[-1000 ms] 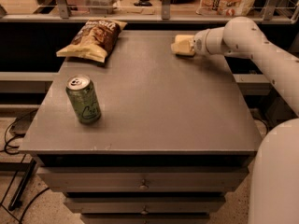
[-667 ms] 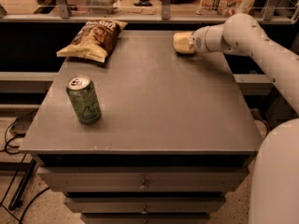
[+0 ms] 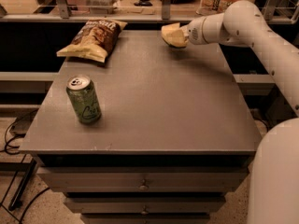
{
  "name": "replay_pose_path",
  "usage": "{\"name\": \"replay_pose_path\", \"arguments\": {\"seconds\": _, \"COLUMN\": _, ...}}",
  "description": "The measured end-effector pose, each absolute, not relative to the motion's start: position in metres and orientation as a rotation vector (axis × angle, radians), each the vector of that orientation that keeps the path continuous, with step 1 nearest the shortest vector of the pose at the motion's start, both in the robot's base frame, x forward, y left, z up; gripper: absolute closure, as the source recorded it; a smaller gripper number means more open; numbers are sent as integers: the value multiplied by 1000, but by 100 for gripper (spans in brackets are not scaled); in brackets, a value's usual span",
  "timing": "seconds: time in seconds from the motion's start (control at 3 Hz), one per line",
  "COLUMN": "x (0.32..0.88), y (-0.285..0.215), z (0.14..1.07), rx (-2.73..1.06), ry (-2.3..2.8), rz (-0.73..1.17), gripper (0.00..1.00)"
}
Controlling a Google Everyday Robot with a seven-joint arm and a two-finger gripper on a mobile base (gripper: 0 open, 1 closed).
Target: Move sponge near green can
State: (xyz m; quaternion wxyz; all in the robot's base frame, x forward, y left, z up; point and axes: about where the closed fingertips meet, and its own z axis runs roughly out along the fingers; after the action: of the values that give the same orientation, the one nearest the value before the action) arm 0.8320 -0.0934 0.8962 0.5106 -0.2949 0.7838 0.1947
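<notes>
Next, I let go of the sponge with my gripper on the grey table point(image 3: 124, 89), close beside the green can, on the side where my arm is.
The green can point(image 3: 84, 100) stands upright near the front left of the grey table point(image 3: 163, 106). The pale yellow sponge point(image 3: 168, 33) is at the far edge of the table, right of centre, tilted and slightly off the surface with a shadow under it. My gripper point(image 3: 178, 35) comes in from the right on the white arm point(image 3: 238, 20) and is shut on the sponge. The sponge is far from the can, across the table to the back right.
A brown-and-yellow chip bag point(image 3: 93, 39) lies at the back left of the table. Drawers point(image 3: 142, 185) sit under the tabletop. My white body point(image 3: 275, 176) fills the lower right. A rail and shelf with clutter run behind the table.
The gripper and the sponge have shifted a little to the left and upward, and the sponge now sits tilted just above the table. The can and the bag have not moved.
</notes>
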Motion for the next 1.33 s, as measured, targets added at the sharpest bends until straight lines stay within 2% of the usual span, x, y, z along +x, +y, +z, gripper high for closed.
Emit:
{"name": "replay_pose_path", "arguments": {"seconds": 0.33, "x": 809, "y": -74, "z": 952, "rx": -839, "ry": 1774, "rz": 494, "gripper": 100}}
{"name": "replay_pose_path", "arguments": {"seconds": 1.0, "x": 800, "y": -63, "z": 955, "rx": -920, "ry": 1774, "rz": 495, "gripper": 100}}
{"name": "replay_pose_path", "arguments": {"seconds": 1.33, "x": 770, "y": -51, "z": 959, "rx": -997, "ry": 1751, "rz": 520, "gripper": 100}}
